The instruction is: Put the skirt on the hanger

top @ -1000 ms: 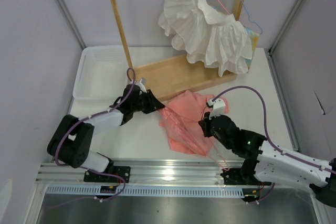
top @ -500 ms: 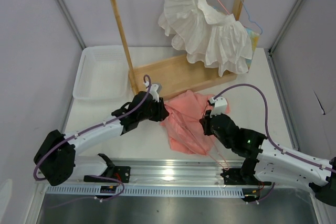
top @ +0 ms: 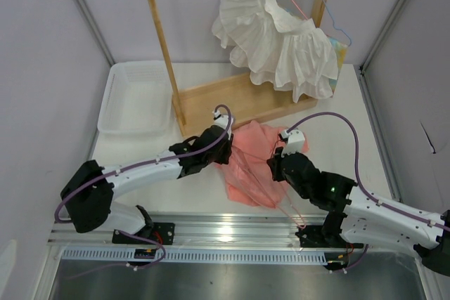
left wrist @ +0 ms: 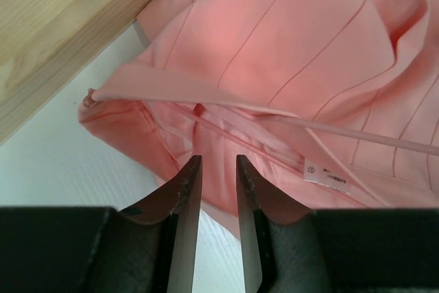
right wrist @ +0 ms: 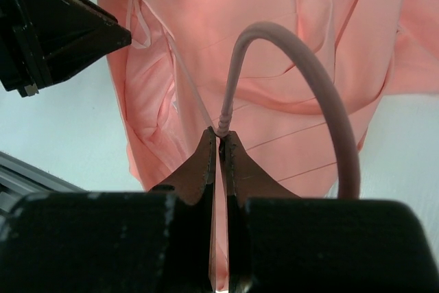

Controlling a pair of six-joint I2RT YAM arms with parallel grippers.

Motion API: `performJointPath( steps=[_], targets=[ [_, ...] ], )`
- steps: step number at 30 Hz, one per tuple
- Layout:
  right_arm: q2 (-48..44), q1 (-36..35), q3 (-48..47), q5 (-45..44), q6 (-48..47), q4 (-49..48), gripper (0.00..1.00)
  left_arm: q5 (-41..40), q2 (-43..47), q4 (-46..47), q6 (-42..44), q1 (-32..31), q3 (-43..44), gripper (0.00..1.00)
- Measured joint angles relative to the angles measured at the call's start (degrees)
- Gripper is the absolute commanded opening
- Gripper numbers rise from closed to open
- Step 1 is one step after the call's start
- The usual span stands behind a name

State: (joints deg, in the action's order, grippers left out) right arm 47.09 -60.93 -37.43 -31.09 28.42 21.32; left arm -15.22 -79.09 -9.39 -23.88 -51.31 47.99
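Note:
Next, my left gripper reaches under the edge of the skirt's waistband, grips the pale ribbon loop inside and pulls it toward the rack, because the waistband sags over the hanger's end.
The salmon-pink skirt (top: 246, 166) lies crumpled on the table in front of the rack base, and fills both wrist views (left wrist: 288, 46) (right wrist: 274, 46). The pale-pink wire hanger (right wrist: 315, 80) lies across it, one arm running over the cloth (left wrist: 370, 135) and a thin wire trailing toward the near edge (top: 292, 210). My right gripper (top: 273, 168) (right wrist: 221, 135) is shut on the hanger's twisted neck below the hook. My left gripper (top: 226, 147) (left wrist: 216, 162) hovers open at the skirt's left edge, with a narrow gap and nothing between its fingers.
A wooden rack (top: 232, 100) stands behind the skirt, its base (left wrist: 62, 25) close to my left gripper. A white ruffled garment (top: 278, 36) hangs on it beside a light-blue hanger (top: 337, 29). A clear plastic tray (top: 133, 96) sits at the back left.
My left arm has reached rightward from beside the rack base to the skirt's left edge. The right gripper and the hanger have stayed put.

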Motion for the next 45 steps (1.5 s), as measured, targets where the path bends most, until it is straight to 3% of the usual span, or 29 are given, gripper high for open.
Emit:
performJointPath(
  steps=[7,18,27,33,45],
  targets=[
    [0.44,-0.04,0.00,-0.26,0.52,-0.17,0.00,-2.23,-5.33,-2.67,1.84,-0.81,9.01,0.27],
    [1.75,-0.09,0.00,-1.64,3.41,0.04,0.00,-4.83,-7.34,-9.42,-0.09,-1.31,4.02,0.17],
    [2.75,-0.11,-0.33,-1.68,4.17,-0.15,0.00,-8.48,-7.04,-9.90,-1.44,-1.84,1.18,0.28],
    [3.06,-0.11,-0.42,-1.70,4.22,-0.17,0.00,-8.70,-4.44,-4.07,-1.05,-2.69,-3.17,0.29],
    [3.43,-0.11,-0.63,-2.08,4.22,-0.15,0.00,-10.73,-4.98,2.19,0.90,-3.96,-2.71,0.36]
  ],
)
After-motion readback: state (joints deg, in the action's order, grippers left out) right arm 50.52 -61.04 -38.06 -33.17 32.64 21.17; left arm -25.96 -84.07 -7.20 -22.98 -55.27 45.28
